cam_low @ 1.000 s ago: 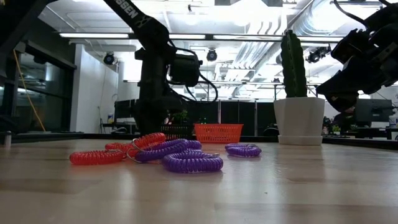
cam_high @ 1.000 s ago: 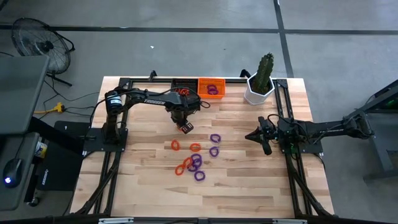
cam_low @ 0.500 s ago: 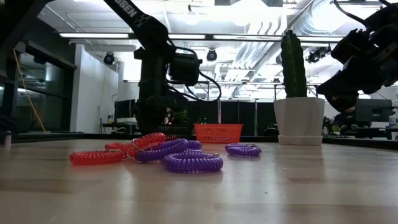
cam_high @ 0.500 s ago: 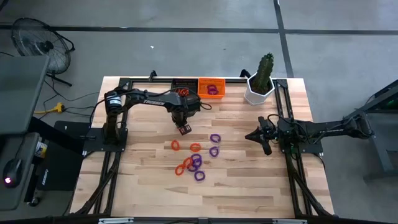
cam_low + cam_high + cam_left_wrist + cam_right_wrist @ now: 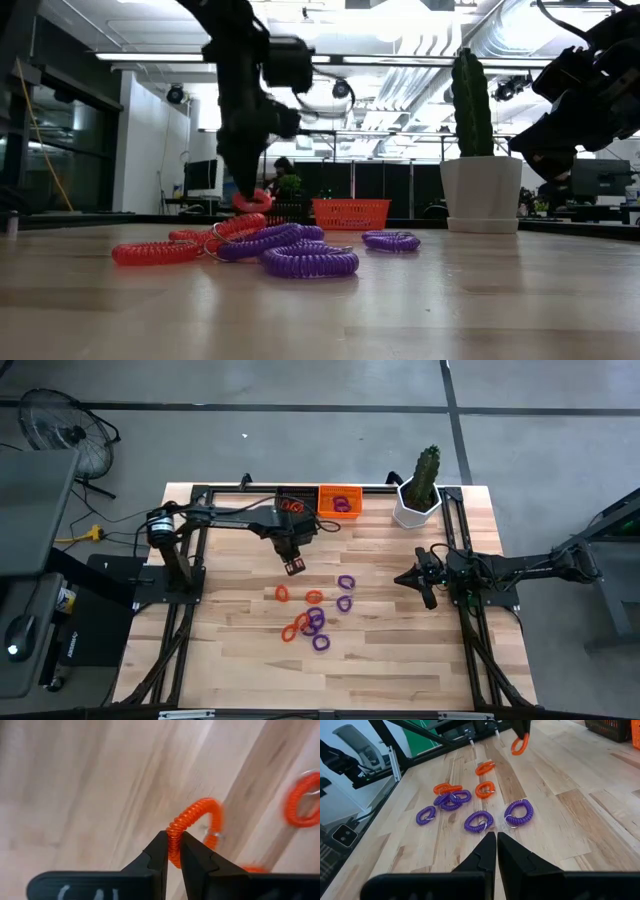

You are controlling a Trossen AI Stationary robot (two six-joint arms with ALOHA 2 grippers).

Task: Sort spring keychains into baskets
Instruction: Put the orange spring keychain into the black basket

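Next, the left gripper lets go of the orange keychain on top of the orange keychains in the black basket (image 5: 295, 506). The held keychain hangs above the table's middle-far part.
My left gripper (image 5: 294, 566) hangs above the table's middle-far part, shut on an orange spring keychain (image 5: 192, 817), which also shows in the low view (image 5: 252, 200). Several more keychains, orange (image 5: 282, 593) and purple (image 5: 346, 582), lie flat on the table nearer the front; some overlap in a cluster (image 5: 306, 623). At the far edge the black basket (image 5: 282, 495) holds orange keychains. Beside it, the orange basket (image 5: 325, 500) holds purple ones. My right gripper (image 5: 404, 578) waits shut at the table's right side, touching nothing. My left gripper pinches the orange keychain's coil (image 5: 173, 836) between its two fingertips, coming from above and pointing down. The fingers sit across the coil at one spot on the loop. The loop hangs below the fingers, lifted clear of the table (image 5: 520, 744).
A white hexagonal pot with a cactus (image 5: 418, 505) stands at the far right corner, next to the orange basket. Black frame rails (image 5: 180, 630) run along the table's left, right and far sides. Bare wood lies between the keychains and the baskets.
My left gripper has risen from table height, staying shut on the orange keychain. The keychain now hangs clear of the table. The left arm's base joint has swung toward the table's left edge. The right arm has kept still.
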